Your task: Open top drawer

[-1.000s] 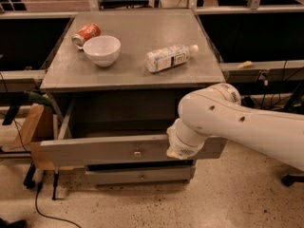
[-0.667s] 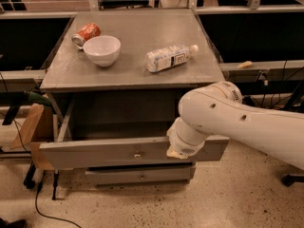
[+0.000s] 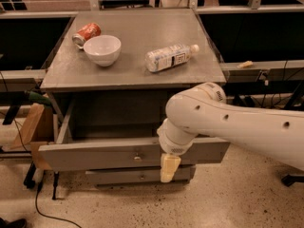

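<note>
I hang below the drawer's top edge, beside the knob, so I should rise, grip the drawer's top edge (image 3: 152, 144) and pull further out.
The top drawer (image 3: 95, 156) of the grey cabinet stands pulled out toward me, its wide flat front well ahead of the cabinet face, with a dark gap behind it. Its small metal knob (image 3: 137, 156) sits at the centre of the front. My gripper (image 3: 169, 167) hangs from the white arm (image 3: 228, 122) in front of the drawer front, a little right of the knob and slightly below it, not on the knob. A narrower drawer front (image 3: 137, 176) shows below; the third is hidden.
On the cabinet top (image 3: 137, 72) are a white bowl (image 3: 102, 49), a red can (image 3: 86, 33) on its side and a plastic bottle (image 3: 169, 57) on its side. A cardboard box (image 3: 33, 127) stands at the left. A black cable (image 3: 42, 208) lies on the floor.
The drawer stays pulled out about as far as before. My gripper has shifted slightly left and lower in front of the drawer front.
</note>
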Controlling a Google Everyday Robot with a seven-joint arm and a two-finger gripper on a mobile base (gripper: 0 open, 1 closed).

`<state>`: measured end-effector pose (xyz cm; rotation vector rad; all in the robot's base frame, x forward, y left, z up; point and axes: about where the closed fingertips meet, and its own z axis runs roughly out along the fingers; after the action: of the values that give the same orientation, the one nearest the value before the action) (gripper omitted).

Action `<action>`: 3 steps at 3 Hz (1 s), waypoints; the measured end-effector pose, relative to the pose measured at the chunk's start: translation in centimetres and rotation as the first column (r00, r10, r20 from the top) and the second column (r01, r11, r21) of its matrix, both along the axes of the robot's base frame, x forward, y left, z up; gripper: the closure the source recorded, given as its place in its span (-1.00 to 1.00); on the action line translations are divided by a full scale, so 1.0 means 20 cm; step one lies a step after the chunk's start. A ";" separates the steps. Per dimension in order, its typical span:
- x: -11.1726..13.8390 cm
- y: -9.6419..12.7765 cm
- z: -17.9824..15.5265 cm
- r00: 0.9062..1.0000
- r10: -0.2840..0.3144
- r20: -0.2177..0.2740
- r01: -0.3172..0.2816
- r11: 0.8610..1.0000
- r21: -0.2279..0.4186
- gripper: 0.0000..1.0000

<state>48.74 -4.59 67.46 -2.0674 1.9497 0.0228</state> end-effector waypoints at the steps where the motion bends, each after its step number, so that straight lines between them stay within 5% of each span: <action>1: 0.04 0.07 -0.05 0.999 0.052 0.016 -0.052 0.999 -0.004 -1.00; 3: 0.07 0.01 -0.11 0.998 0.063 0.019 -0.062 0.998 -0.026 -0.21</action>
<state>50.05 -4.40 65.35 -2.1362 1.8827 -0.0086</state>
